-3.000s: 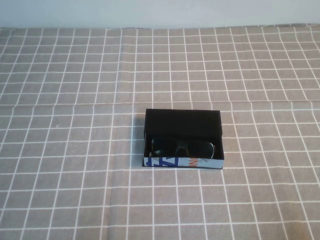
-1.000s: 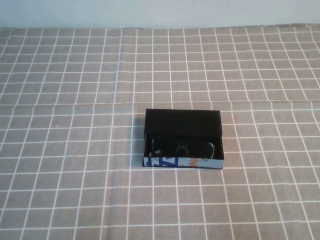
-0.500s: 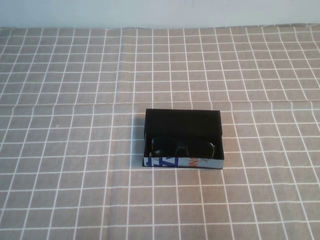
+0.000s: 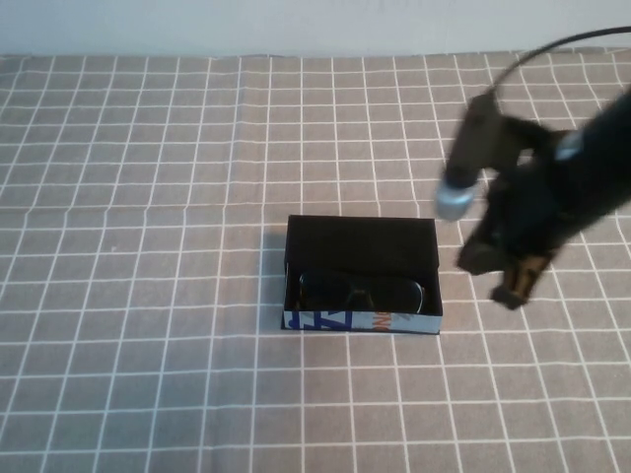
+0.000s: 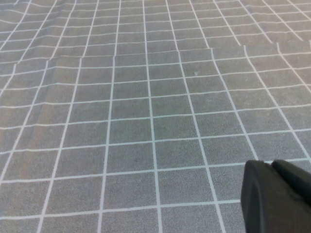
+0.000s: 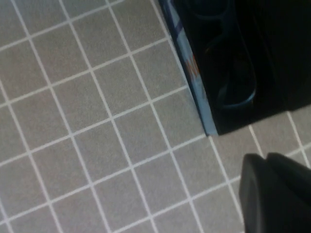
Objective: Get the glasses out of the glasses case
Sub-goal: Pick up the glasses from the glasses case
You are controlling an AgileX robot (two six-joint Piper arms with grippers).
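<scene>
The bridge of the black glasses [image 4: 361, 294] [image 6: 219, 41] sits between their lenses inside the glasses case. My right gripper needs to go there next and close on it.
The glasses case [image 4: 360, 321], a black open box with a white front side printed in blue and orange, lies at the table's middle. The black glasses [image 4: 360, 291] lie inside it, near the front wall. My right gripper [image 4: 508, 281] hangs above the cloth just right of the case, shut and empty. In the right wrist view the right gripper [image 6: 266, 158] is near the case's corner [image 6: 210, 127], with the glasses [image 6: 228, 73] inside. My left gripper [image 5: 269, 165] shows only in the left wrist view, shut and empty over bare cloth.
A grey tablecloth with a white grid [image 4: 148, 296] covers the table. A pale wall [image 4: 296, 25] runs along the far edge. The right arm's black cable [image 4: 552, 47] loops above the far right.
My right arm has come into the high view from the right and now hangs beside the case's right end. The case and glasses have not moved.
</scene>
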